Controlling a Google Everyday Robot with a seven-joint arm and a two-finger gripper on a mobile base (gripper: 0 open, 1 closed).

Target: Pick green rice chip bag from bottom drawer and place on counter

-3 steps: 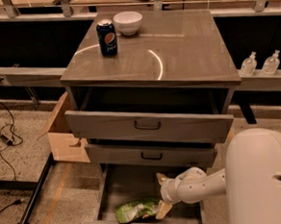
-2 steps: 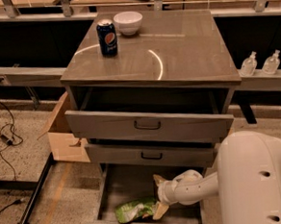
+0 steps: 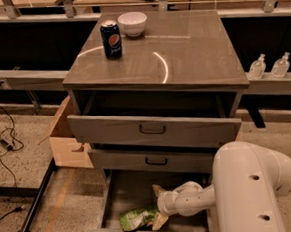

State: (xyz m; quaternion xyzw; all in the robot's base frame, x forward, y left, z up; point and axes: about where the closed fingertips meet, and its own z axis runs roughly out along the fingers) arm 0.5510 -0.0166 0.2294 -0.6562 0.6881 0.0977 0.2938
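Note:
The green rice chip bag's end (image 3: 151, 217) farthest from the cardboard box, inside the open bottom drawer, will be gripped by my gripper.
The green rice chip bag (image 3: 136, 218) lies crinkled on the floor of the open bottom drawer (image 3: 121, 188), near its front wall. My gripper (image 3: 158, 206) is down inside the drawer at the bag's right end. Its two tan fingers are spread apart, one (image 3: 157, 190) behind the bag and one (image 3: 161, 221) touching the bag's right edge. The bag rests on the drawer floor, not lifted. The counter (image 3: 191, 50) is the glossy grey-brown top of the cabinet above.
A blue soda can (image 3: 110, 39) and a white bowl (image 3: 132, 23) stand at the counter's back left. Two upper drawers (image 3: 154, 130) with dark handles overhang the bottom drawer. A cardboard box (image 3: 67, 138) sits left of the cabinet. Cables lie on the floor at left.
My arm has reached slightly further left into the bottom drawer, bringing the gripper up against the bag's right end. The bag has not moved.

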